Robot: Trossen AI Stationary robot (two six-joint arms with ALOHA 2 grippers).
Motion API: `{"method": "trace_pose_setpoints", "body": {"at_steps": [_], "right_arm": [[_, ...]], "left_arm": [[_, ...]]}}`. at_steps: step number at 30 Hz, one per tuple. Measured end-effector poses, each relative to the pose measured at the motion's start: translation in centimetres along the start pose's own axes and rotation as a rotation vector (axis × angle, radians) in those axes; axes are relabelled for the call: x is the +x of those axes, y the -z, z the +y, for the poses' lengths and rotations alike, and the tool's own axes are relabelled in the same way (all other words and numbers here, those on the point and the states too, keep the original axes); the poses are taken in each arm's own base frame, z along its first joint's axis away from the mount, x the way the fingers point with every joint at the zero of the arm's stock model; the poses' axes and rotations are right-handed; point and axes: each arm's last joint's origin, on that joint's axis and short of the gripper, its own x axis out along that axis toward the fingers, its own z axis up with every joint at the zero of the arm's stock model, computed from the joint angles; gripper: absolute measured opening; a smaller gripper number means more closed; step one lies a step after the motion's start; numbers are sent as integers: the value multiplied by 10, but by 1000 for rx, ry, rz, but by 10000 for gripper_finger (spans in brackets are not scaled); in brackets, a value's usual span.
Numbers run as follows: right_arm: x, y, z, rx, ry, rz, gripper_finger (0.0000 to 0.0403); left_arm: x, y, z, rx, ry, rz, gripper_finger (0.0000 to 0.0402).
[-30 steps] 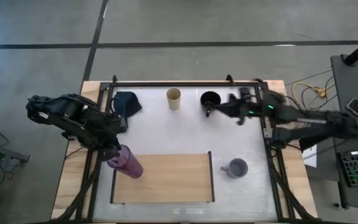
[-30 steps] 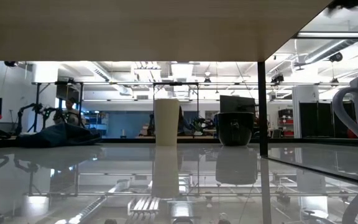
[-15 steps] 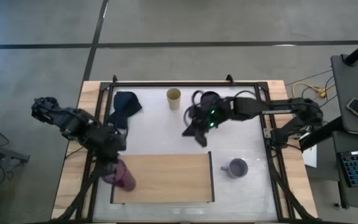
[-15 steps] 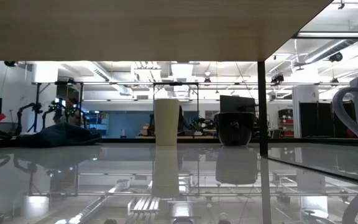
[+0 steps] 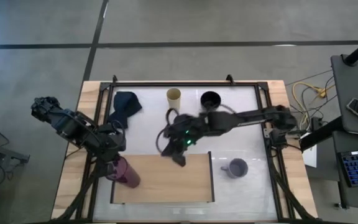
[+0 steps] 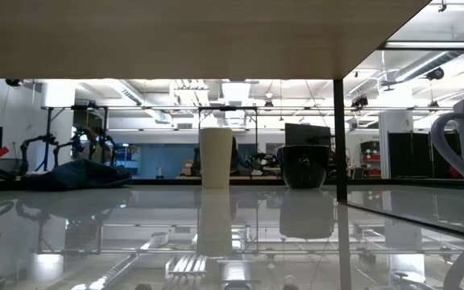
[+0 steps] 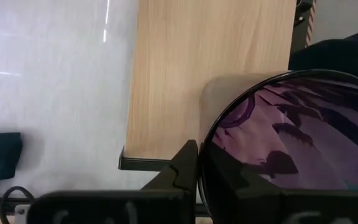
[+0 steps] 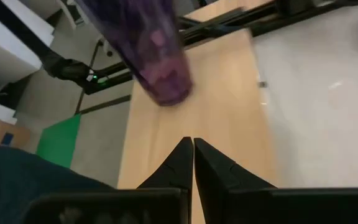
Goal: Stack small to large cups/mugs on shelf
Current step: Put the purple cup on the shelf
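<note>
Next, I let go of the purple tumbler with my left gripper on the end of the light-wood shelf [image 5: 127, 177] [image 7: 211, 119] that is closest to the dark blue cloth.
The light-wood shelf [image 5: 163, 178] stands at the table's near middle. My left gripper [image 5: 113, 159] at its left edge is shut on the translucent purple tumbler [image 5: 125, 173]. My right gripper [image 5: 180, 160], shut and holding nothing, hovers over the shelf's far edge, and its wrist view shows the tumbler [image 8: 154, 56] above the shelf [image 8: 216, 106]. The beige cup [image 5: 174, 98] and the black mug [image 5: 211, 99] stand upright on the white top at the far side. The lavender-grey mug [image 5: 235, 167] stands right of the shelf. My left gripper has the tumbler's wall between its fingers, one finger [image 7: 187, 167] lying against the tumbler's wall [image 7: 229, 146]; the other is inside the tumbler's mouth. It holds the tumbler's upper part from above. The tumbler hangs tilted, its lower end [image 8: 166, 93] over the shelf's left edge.
A dark blue cloth [image 5: 124, 106] lies at the far left of the white top. A black metal frame [image 5: 185, 83] rims the table. In the low view the shelf's underside [image 6: 176, 40] spans the top, with the beige cup [image 6: 216, 157] and the black mug [image 6: 304, 167] beyond.
My right gripper has swept from beside the black mug toward the table's left and near edge, ending over the shelf's far edge, and has stayed shut. My left gripper has moved a little toward the near edge, swinging the tumbler's lower end nearer.
</note>
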Motion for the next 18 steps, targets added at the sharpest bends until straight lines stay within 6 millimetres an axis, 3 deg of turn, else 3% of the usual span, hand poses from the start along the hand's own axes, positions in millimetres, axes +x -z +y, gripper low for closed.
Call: {"method": "trace_pose_setpoints", "body": {"at_steps": [8, 18], "right_arm": [[69, -7, 10, -16, -36, 4, 9], [95, -20, 17, 40, -124, -2, 9]], "left_arm": [[0, 0, 0, 6, -8, -3, 0], [4, -3, -4, 7, -17, 5, 0]]}}
